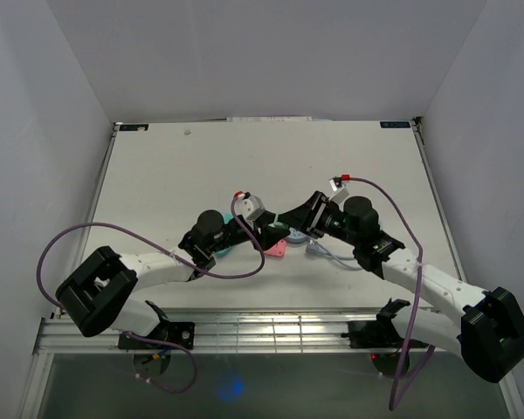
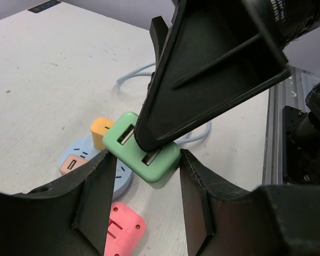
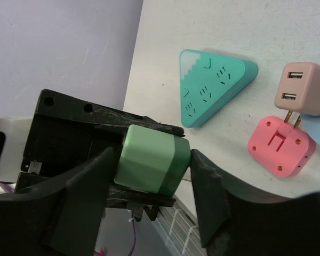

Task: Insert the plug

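The green plug sits at a slant between the fingers of my left gripper, so I will open them, straighten the plug with my right gripper, and then close on its flat sides [image 2: 169, 172].
The green plug [image 3: 149, 165], a rounded cube with two USB ports on one face [image 2: 127, 140], is held above the table. My right gripper [image 3: 153, 160] is shut on it, one finger on each side, and its black finger [image 2: 202, 69] covers the plug's top in the left wrist view. My left gripper [image 2: 146, 156] is closed, with its fingers [image 2: 96, 197] on either side of the plug. In the top view the two grippers meet at mid-table, left [image 1: 260, 229] and right [image 1: 293, 225]. The plug's prongs are hidden.
Below lie a round blue socket hub [image 2: 90, 176] carrying an orange plug [image 2: 102, 130] and a pink USB charger [image 3: 301, 88]. A coral-pink plug [image 3: 281, 145] and a teal triangular power strip [image 3: 213, 85] lie nearby. A pale blue cable [image 2: 133, 80] lies to the right.
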`<move>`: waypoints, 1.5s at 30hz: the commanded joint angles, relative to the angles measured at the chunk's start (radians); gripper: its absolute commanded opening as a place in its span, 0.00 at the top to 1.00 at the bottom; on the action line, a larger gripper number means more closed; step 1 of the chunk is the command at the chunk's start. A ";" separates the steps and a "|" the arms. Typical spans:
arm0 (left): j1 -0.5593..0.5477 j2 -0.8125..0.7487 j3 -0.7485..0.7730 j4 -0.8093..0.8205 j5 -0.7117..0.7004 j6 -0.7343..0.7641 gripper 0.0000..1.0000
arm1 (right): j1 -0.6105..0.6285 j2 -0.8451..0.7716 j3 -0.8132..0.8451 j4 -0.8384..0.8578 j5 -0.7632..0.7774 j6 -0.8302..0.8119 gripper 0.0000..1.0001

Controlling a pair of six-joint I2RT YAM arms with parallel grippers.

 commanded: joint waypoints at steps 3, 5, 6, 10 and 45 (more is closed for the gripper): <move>-0.005 -0.033 0.005 0.005 -0.036 0.019 1.00 | 0.000 0.010 -0.017 0.079 -0.038 0.029 0.50; -0.003 -0.024 0.011 -0.007 -0.037 0.016 0.99 | 0.000 0.010 -0.019 0.086 -0.036 0.032 0.57; -0.003 -0.024 0.011 -0.009 -0.039 0.014 0.98 | 0.000 0.007 -0.020 0.086 -0.035 0.032 0.58; -0.005 -0.031 0.007 -0.006 -0.034 0.001 0.78 | 0.000 -0.016 -0.043 0.099 -0.001 0.044 0.64; -0.005 -0.088 -0.030 0.040 -0.054 -0.104 0.02 | 0.167 -0.118 -0.204 0.305 0.501 0.101 0.76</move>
